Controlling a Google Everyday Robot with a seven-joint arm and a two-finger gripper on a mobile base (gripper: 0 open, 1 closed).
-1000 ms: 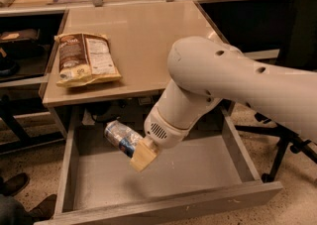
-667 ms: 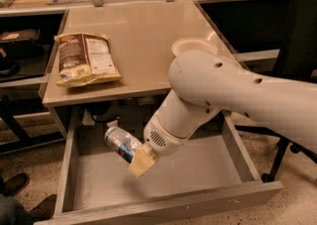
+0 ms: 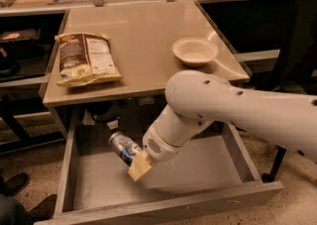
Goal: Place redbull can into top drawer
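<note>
I should let go of the redbull can, now tilted inside the open top drawer, near the middle of the open top drawer's grey bottom (image 3: 143, 155).
The redbull can (image 3: 123, 145), silver and blue, is tilted inside the open top drawer (image 3: 163, 206), toward its back left, a little above the grey bottom. My gripper (image 3: 136, 162) reaches down into the drawer from the right and is shut on the can's lower end, with one tan finger pad (image 3: 139, 166) showing in front of it. My white arm (image 3: 237, 110) crosses over the drawer's right half and hides part of it.
On the beige tabletop (image 3: 143, 26) lie a brown chip bag (image 3: 84, 59) at the left and a white bowl (image 3: 194, 50) at the right. Shelves with clutter stand behind the table. A dark chair stands at the right.
My arm has moved down, uncovering the white bowl. The can and gripper have sunk slightly lower in the drawer, still held.
</note>
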